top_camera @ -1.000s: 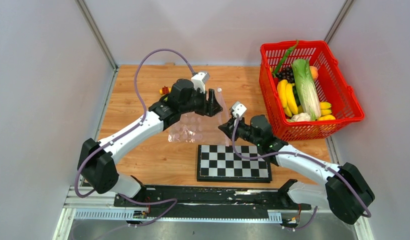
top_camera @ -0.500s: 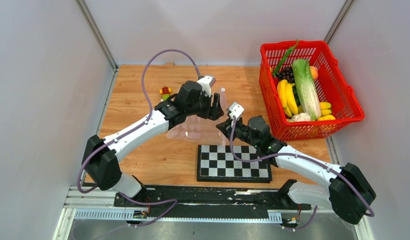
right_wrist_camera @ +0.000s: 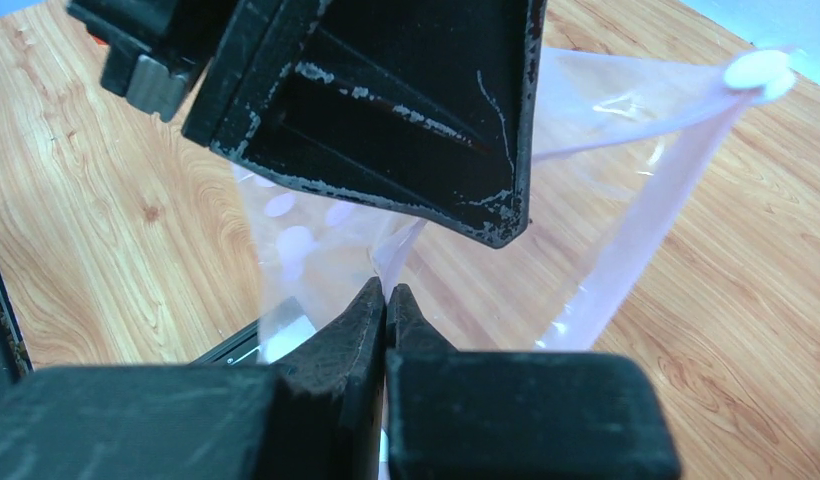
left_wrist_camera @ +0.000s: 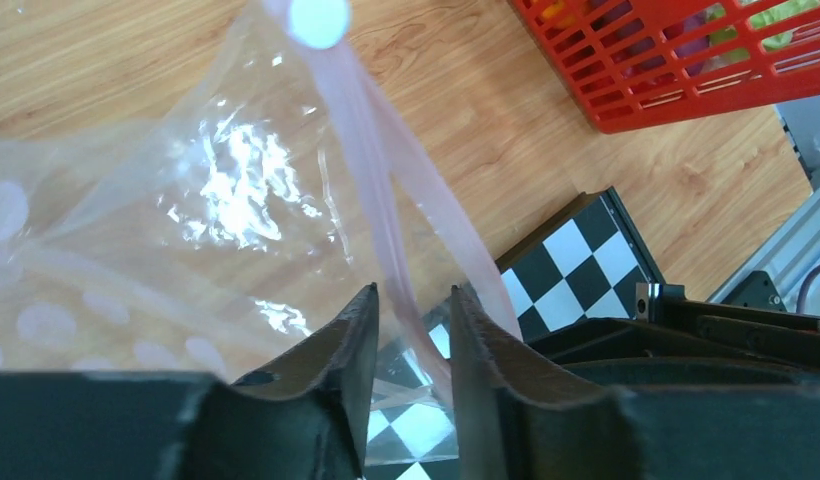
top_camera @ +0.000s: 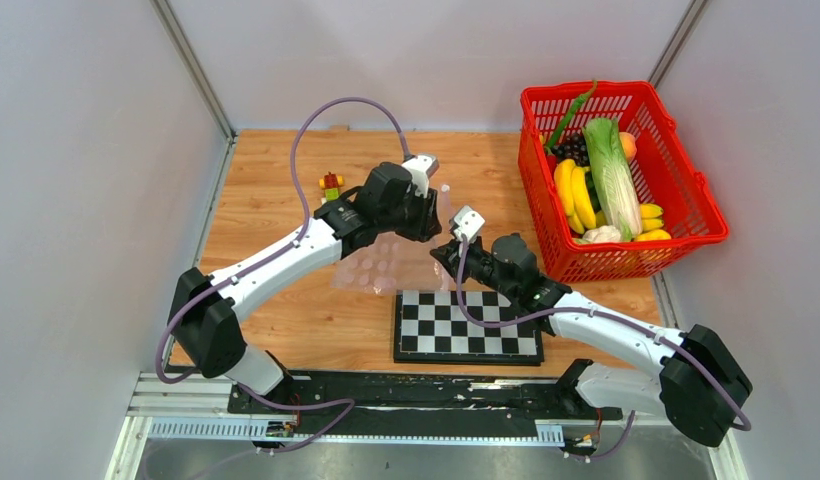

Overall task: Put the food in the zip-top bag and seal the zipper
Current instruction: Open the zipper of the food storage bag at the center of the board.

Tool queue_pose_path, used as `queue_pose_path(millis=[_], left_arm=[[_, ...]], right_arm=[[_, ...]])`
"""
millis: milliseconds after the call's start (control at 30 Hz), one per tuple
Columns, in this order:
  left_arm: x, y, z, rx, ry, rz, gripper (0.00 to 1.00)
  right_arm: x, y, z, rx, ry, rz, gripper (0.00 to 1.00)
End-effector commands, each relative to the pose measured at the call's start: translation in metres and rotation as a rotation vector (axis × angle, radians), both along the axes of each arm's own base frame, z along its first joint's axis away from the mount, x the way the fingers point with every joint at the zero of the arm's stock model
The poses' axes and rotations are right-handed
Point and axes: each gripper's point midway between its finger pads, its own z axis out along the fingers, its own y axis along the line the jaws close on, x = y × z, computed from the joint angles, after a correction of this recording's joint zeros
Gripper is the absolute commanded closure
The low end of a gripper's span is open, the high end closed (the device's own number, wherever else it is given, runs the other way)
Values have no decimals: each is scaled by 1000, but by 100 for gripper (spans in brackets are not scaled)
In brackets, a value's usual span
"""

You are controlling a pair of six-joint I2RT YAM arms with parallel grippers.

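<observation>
I have my right gripper on the bag's near end and one zipper strip inside my left gripper's fingers, so I need to take the other zipper strip (left_wrist_camera: 454,236) with my right gripper before filling.
The clear dotted zip-top bag (top_camera: 384,264) hangs between both grippers above the wooden table. My right gripper (right_wrist_camera: 386,290) is shut on the bag's top edge at its near end (top_camera: 442,252). My left gripper (left_wrist_camera: 414,292) stands open, with one pink strip of the zipper (left_wrist_camera: 371,160) running between its jaws and not clamped. The zipper's other strip passes to the right of the jaws. The white slider (left_wrist_camera: 318,18) sits at the far end. The food lies in the red basket (top_camera: 686,160): lettuce (top_camera: 611,175), bananas (top_camera: 576,197), a long green pod (top_camera: 571,115).
A chessboard (top_camera: 466,325) lies just in front of the bag, under the right arm. A small toy-brick figure (top_camera: 331,183) stands at the back left, behind the left arm. The basket fills the back right corner. Grey walls close in three sides.
The left gripper moved right, closer to the right gripper, and its jaws narrowed around one zipper strip. The bag stayed in about the same place. The right gripper stayed shut on the bag.
</observation>
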Motion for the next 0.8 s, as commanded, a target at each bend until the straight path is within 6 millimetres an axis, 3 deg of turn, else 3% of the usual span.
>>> queue_pose_path(millis=[0,167,267,367,467,533,633,767], left_arm=[[6,0,11,27,-40,-1,66],[5,-1,13,26,-46,-14,86],[5,1,12,35,-48,-8,97],[7,8,13,49,-69,13,99],[7,12,16,54,-92,19,99],[9,17,17,60,-110,39,99],[7,18,22,54,-121,36,100],[4,18,28,31,-138,27,100]], right_arm=[[5,3,32,58,-67,-12,100],[4,5,28,56,-46,-8,98],[1,6,31,73,-11,-3,84],[-9,7,44,99,79,10,59],[-15,5,66,128,90,17,49],[-9,-8,74,147,90,-69,47],[13,-40,73,202,138,-314,35],[25,-51,57,229,316,-383,28]])
